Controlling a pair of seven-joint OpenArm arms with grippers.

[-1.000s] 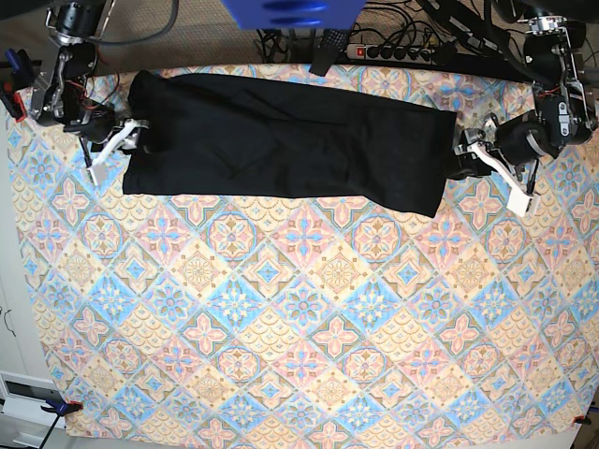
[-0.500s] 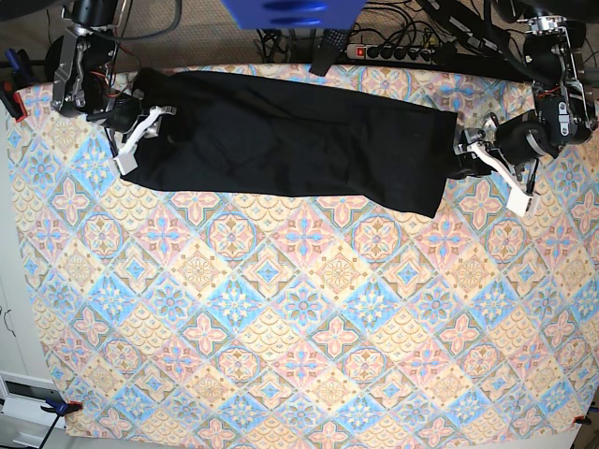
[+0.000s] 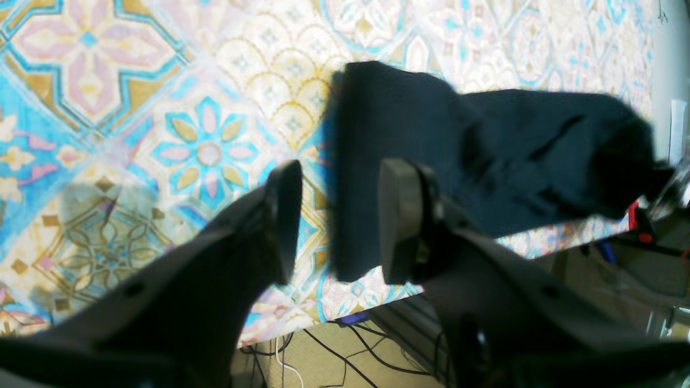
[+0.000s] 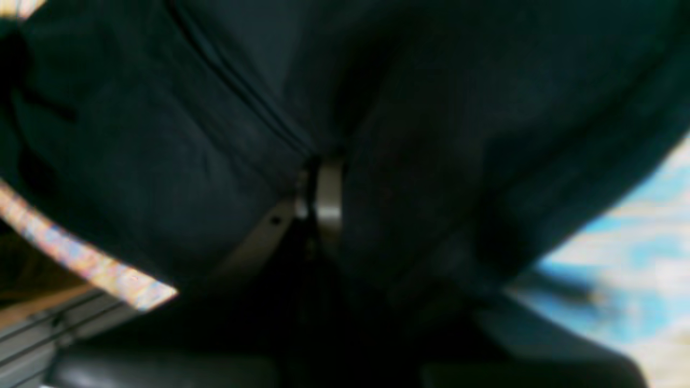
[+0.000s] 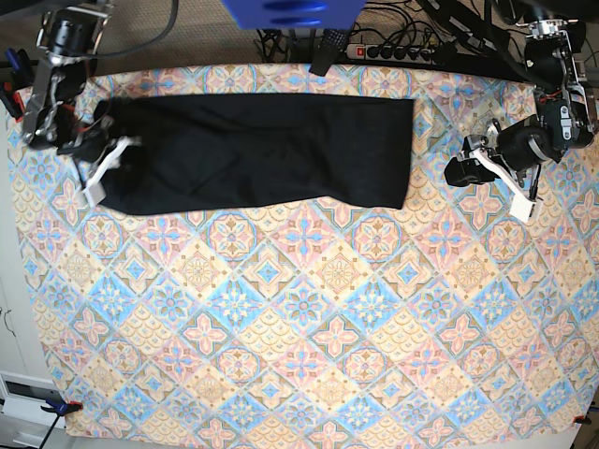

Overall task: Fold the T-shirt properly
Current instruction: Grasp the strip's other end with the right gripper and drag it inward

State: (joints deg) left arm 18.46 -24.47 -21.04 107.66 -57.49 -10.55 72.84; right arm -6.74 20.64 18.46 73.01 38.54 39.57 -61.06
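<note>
My right gripper has the black T-shirt's end. It will let go of that end on the inner side of the shirt's wide flat part [image 5: 323, 176].
The black T-shirt [image 5: 262, 150] lies as a long folded band across the far part of the patterned tablecloth [image 5: 299, 327]. My right gripper [image 5: 101, 154], on the left of the base view, is shut on the shirt's left end; in the right wrist view black cloth [image 4: 161, 134] wraps the closed fingers [image 4: 329, 188]. My left gripper [image 5: 460, 173], on the right of the base view, is open and empty, a short way right of the shirt's right edge. In the left wrist view its jaws [image 3: 339, 186] stand apart with the shirt's end [image 3: 485, 156] just beyond them.
A power strip [image 5: 393, 51] and cables lie behind the table's far edge. A blue object [image 5: 290, 11] hangs at top centre. A red clamp [image 5: 11, 98] grips the cloth at far left. The table's far edge runs close behind both grippers.
The left gripper has let go of the shirt's right end. The right gripper has pulled the shirt to the left, so its right edge now lies apart from the left gripper.
</note>
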